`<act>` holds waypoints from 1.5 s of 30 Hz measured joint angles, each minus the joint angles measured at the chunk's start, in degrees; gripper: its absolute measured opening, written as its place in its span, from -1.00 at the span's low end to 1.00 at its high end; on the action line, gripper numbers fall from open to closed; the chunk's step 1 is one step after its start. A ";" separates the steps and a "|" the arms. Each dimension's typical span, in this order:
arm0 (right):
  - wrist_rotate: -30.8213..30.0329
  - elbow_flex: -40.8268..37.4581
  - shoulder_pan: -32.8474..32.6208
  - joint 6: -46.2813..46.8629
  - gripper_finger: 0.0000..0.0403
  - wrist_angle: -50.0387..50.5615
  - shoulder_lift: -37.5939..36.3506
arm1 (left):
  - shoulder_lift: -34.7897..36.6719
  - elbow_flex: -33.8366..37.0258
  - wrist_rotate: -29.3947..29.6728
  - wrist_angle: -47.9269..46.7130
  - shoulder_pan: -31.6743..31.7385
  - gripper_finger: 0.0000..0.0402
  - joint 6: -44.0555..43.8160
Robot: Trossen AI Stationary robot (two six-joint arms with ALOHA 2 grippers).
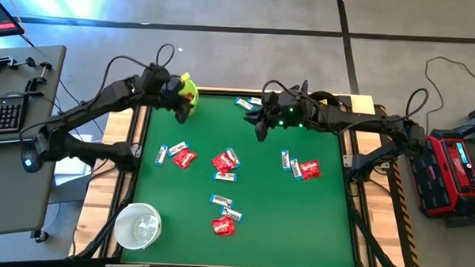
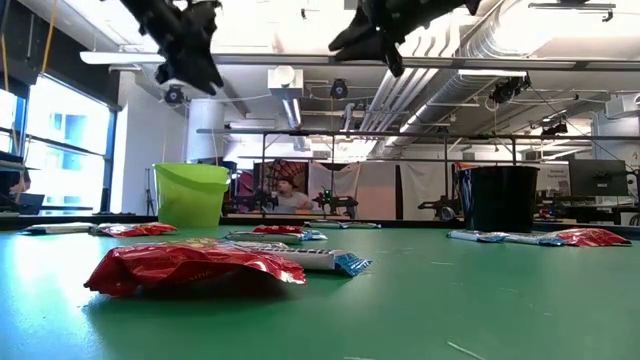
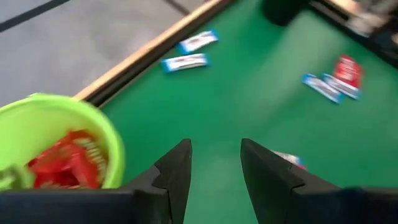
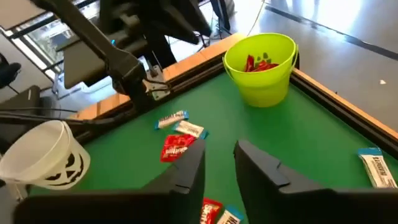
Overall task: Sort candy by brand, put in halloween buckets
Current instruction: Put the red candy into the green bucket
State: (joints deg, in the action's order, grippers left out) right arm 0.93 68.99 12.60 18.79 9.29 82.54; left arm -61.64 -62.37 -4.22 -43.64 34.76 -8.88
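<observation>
The robot's left gripper needs to next close on the red packet's edge (image 1: 219,165) facing the white bucket, at the packet beside the bars in the middle of the table.
Red packets (image 1: 184,157) (image 1: 309,169) and slim white-and-blue bars (image 1: 224,177) (image 1: 243,103) lie scattered on the green table. A bit of yellow packet shows in the black bucket. The lime green bucket (image 1: 188,90) stands at the far left corner with red packets (image 3: 65,163) inside. The white bucket (image 1: 138,225) stands at the near left corner. The black bucket (image 2: 503,197) is at the far right, mostly hidden under the right arm in the high view. My left gripper (image 3: 214,167) hovers open and empty beside the green bucket. My right gripper (image 4: 219,163) hovers open and empty above the table's far middle.
A raised wooden rim (image 1: 223,92) runs around the green mat. Both arms are high above the table in the low view, the left gripper (image 2: 188,48) and the right gripper (image 2: 375,35). A desk with a keyboard (image 1: 2,113) stands left of the table, and a red case (image 1: 456,169) right of it.
</observation>
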 joint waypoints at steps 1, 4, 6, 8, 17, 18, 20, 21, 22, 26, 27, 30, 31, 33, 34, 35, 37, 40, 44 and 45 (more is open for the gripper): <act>-0.37 0.00 -0.37 0.04 -0.66 -0.04 0.00 | 0.47 0.00 0.06 0.08 -1.99 -0.35 0.01; -1.83 0.00 -1.55 -0.48 -0.72 -0.16 0.00 | 1.16 0.00 0.23 0.15 -8.34 -0.35 0.22; -2.65 0.00 -2.08 -0.08 -0.72 0.62 0.00 | 1.19 0.00 0.25 0.15 -12.67 -0.35 0.50; -3.91 0.00 -2.55 2.18 -0.67 2.21 0.00 | 1.14 0.00 0.28 0.15 -17.14 -0.35 0.64; -6.88 0.00 -6.54 4.24 -0.31 6.10 0.00 | -2.98 0.03 5.45 0.19 -35.63 -0.35 -1.80; -6.99 0.00 -6.99 4.28 -0.28 6.08 -0.02 | -4.06 0.04 7.09 0.15 -37.12 -0.35 -1.94; -7.79 0.00 -7.81 4.24 -0.25 6.14 -0.02 | -6.55 0.04 11.03 0.17 -39.44 -0.35 -1.95; -8.05 0.00 -8.22 4.14 -0.24 6.22 -0.02 | -8.03 0.04 12.73 0.17 -40.30 -0.35 -1.75; -8.36 0.00 -8.55 4.02 -0.23 6.23 -0.02 | -9.63 0.04 13.89 0.19 -40.90 -0.35 -1.44; -8.69 0.00 -9.50 3.67 -0.22 6.44 -0.02 | -16.27 0.07 14.89 0.26 -42.00 -0.35 0.54; -8.85 0.00 -9.72 3.67 -0.22 6.54 -0.02 | -17.81 0.09 15.01 0.28 -42.12 -0.35 1.62; -9.76 0.00 -10.42 3.46 -0.22 6.82 -0.02 | -21.31 0.19 16.21 2.31 -42.40 -0.35 5.71; -9.96 0.00 -10.64 3.01 -0.22 7.20 -0.02 | -21.86 0.54 16.85 4.44 -42.40 -0.35 7.23; -10.77 0.00 -10.96 1.87 -0.22 9.06 -0.13 | -21.97 2.64 16.99 9.25 -42.35 -0.35 9.67; -11.15 0.00 -11.10 1.73 -0.22 10.10 -0.15 | -21.74 4.10 16.80 11.09 -42.10 -0.35 10.64; -11.38 0.00 -11.20 1.71 -0.22 11.01 -0.15 | -21.48 5.63 16.56 12.71 -41.69 -0.35 10.99; -11.44 -0.02 -11.21 1.22 -0.22 12.40 -0.36 | -20.79 8.63 15.70 14.63 -40.87 -0.35 11.07; -11.54 -0.02 -11.47 -0.80 -0.22 12.46 -0.61 | -20.02 11.76 15.51 17.58 -40.12 -0.35 12.46; -10.75 -0.02 -10.56 -1.34 -0.22 12.49 -0.61 | -20.03 14.40 15.31 19.85 -39.60 -0.35 17.88; -10.73 -0.02 -10.21 -1.54 -0.22 12.49 -0.61 | -20.24 14.84 15.32 19.90 -39.39 -0.35 19.11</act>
State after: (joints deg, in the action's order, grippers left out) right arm -9.80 68.97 2.39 17.25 21.78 81.93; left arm -81.88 -47.53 11.10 -23.74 -4.63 10.23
